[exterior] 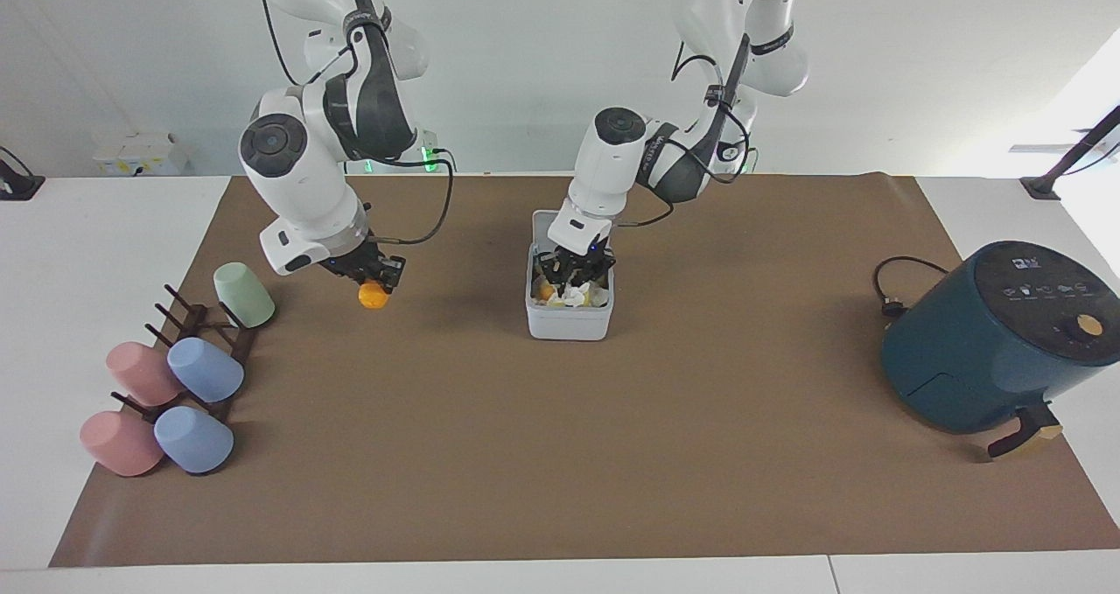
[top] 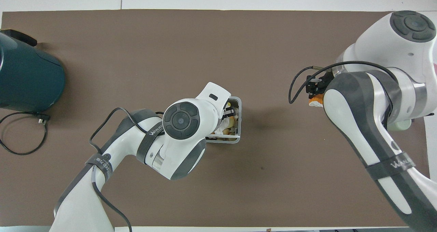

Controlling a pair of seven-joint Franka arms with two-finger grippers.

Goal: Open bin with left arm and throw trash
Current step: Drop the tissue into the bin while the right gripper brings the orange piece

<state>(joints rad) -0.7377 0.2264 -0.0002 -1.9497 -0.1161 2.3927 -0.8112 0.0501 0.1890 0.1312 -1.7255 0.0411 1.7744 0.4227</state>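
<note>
The robot's right gripper needs to release the orange food chunk inside the white-grey bin (top: 208, 126), beside the crumpled white tissue. The chunk is now held over the mat.
The white-grey bin (exterior: 567, 321) stands mid-mat with its lid (exterior: 542, 225) raised on the side nearer the robots. My left gripper (exterior: 573, 269) reaches down into the bin's opening, right over the crumpled white tissue (exterior: 577, 295) and a yellow-orange chunk (exterior: 546, 292) that lie inside. In the overhead view the left arm covers most of the bin (top: 239, 122). My right gripper (exterior: 378, 277) is shut on the orange food chunk (exterior: 374, 296) and holds it in the air over the mat, between the green cup and the bin. The chunk also shows in the overhead view (top: 315, 100).
A green cup (exterior: 243, 295) and pink and blue cups (exterior: 203, 369) on a dark rack sit at the right arm's end. The teal air fryer (exterior: 989, 340) and its cable (exterior: 892, 288) are at the left arm's end.
</note>
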